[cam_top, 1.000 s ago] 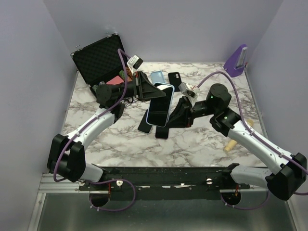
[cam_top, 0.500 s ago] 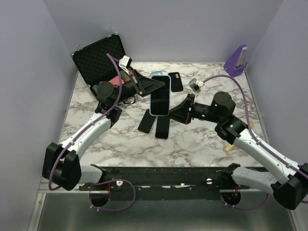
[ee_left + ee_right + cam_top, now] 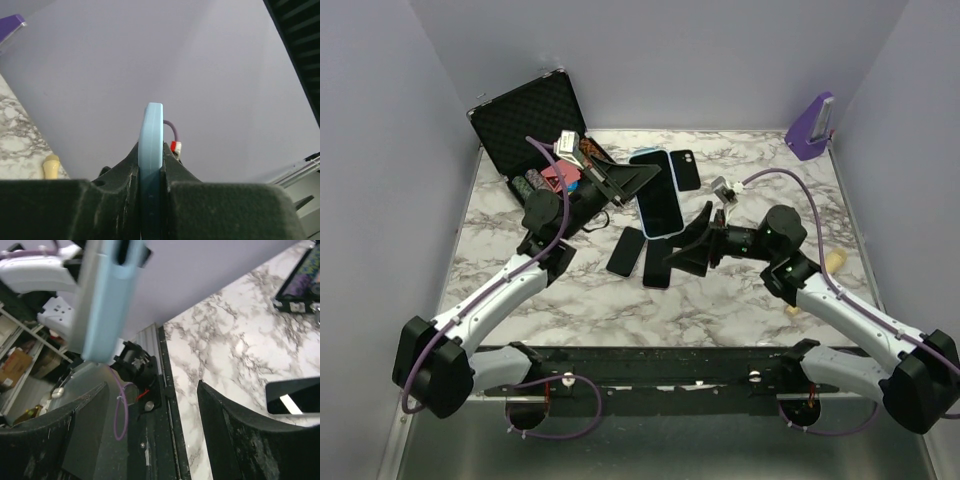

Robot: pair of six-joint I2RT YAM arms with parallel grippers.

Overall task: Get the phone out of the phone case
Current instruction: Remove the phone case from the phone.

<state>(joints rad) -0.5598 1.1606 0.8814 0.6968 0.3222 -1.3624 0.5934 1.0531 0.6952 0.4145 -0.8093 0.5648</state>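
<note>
The side of the phone sticks out of the light blue phone case, so the robot's right gripper will work at the lower corner (image 3: 100,347) and get its fingers around just the phone's lower end, with the case left outside them.
The phone, dark screen up, sits in its light blue phone case (image 3: 659,203) and hangs tilted above the back middle of the table. My left gripper (image 3: 628,180) is shut on the case's left edge. In the left wrist view the blue case edge (image 3: 151,140) stands pinched between the two black fingers of the left gripper (image 3: 151,156). My right gripper (image 3: 688,246) is open, just right of and below the phone, holding nothing. In the right wrist view the case (image 3: 106,295) hangs at upper left, apart from the wide-open right gripper (image 3: 151,412).
Two dark phones (image 3: 627,250) (image 3: 658,262) lie on the marble under the arms, and a black case (image 3: 685,168) lies further back. An open black foam-lined box (image 3: 525,125) stands at back left. A purple stand (image 3: 811,124) is at back right, a wooden piece (image 3: 834,261) at right.
My right gripper has let go of the phone, opened wide and drawn back toward the front. The left gripper has carried the cased phone toward the back and turned it.
</note>
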